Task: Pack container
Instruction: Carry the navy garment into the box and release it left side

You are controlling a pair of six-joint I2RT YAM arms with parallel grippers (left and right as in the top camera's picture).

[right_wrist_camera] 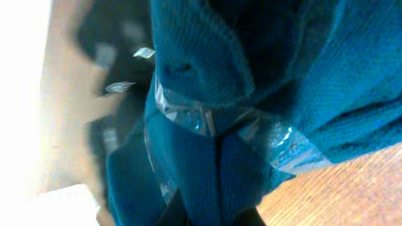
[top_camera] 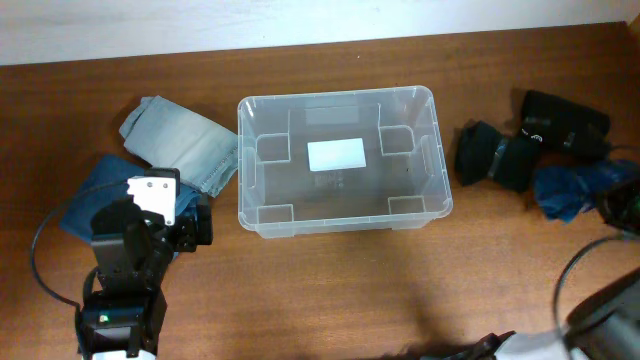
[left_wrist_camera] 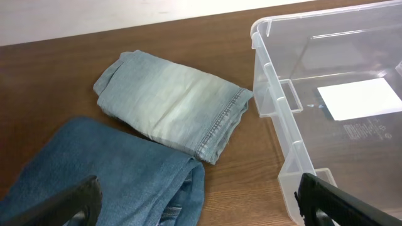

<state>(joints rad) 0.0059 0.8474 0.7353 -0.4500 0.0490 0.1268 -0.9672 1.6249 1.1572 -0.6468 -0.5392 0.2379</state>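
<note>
The robot's right gripper will release the teal knit garment in the container [top_camera: 303, 170], between the white label and the light-blue jeans.
The clear plastic container [top_camera: 336, 94] stands in the middle of the table with only a white label [top_camera: 336, 154] on its base; its left wall shows in the left wrist view [left_wrist_camera: 271, 81]. My left gripper [left_wrist_camera: 201, 210] is open wide over the edge of folded dark-blue jeans [left_wrist_camera: 107, 169], left of the container; it also shows in the overhead view [top_camera: 192, 228]. Folded light-blue jeans [left_wrist_camera: 173, 100] lie just beyond. My right gripper [right_wrist_camera: 213, 215] is shut on a teal knit garment [right_wrist_camera: 251, 94] with clear tape on it, at the table's right edge [top_camera: 618, 205].
Two black garments [top_camera: 495, 155] [top_camera: 562, 122] lie right of the container, beside the teal garment [top_camera: 570, 190]. The light-blue jeans [top_camera: 185, 145] almost touch the container's left wall. Cables run along the front left and right of the table.
</note>
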